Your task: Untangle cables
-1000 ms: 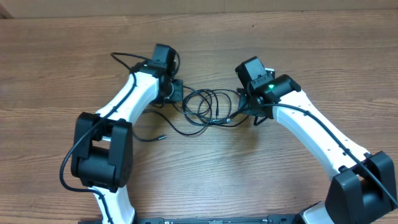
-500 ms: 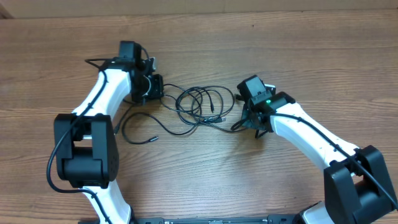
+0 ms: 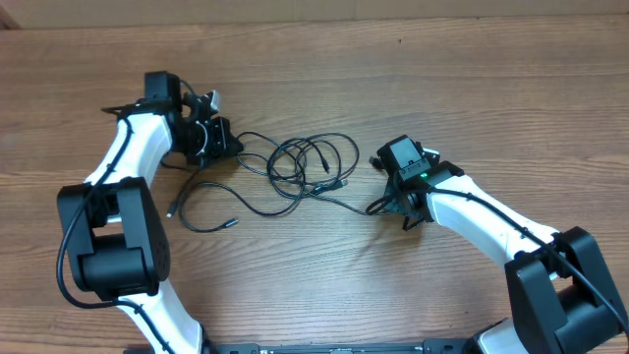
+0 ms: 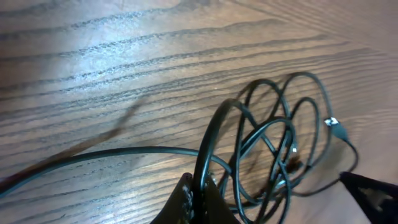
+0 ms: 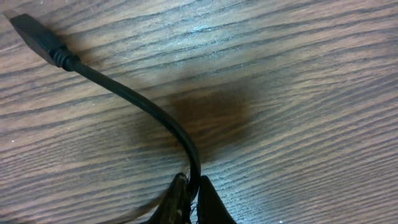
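The loops of the cable cross each other beyond my left gripper's pinch, so next my left gripper grabs the strand of cable nearer the loops (image 3: 262,138) and raises it toward my right gripper.
The cables (image 3: 310,165) lie as thin black cords in loose tangled loops at the middle of the wooden table. They also show in the left wrist view (image 4: 273,143). My left gripper (image 3: 228,141) is shut on a cable strand at the left of the loops; the jaws (image 4: 200,194) pinch the cord. My right gripper (image 3: 385,205) is shut on another cable end at the right; the jaws (image 5: 191,190) pinch it, and its plug (image 5: 32,31) lies on the wood.
A loose cable tail with a small plug (image 3: 232,223) curls on the table in front of the left arm. Thicker black wires run along both white arms. A cardboard edge (image 3: 314,10) borders the far side.
My left gripper has pulled its cable strand to the left, stretching the loops out. My right gripper has shifted down and slightly left with its cable end.
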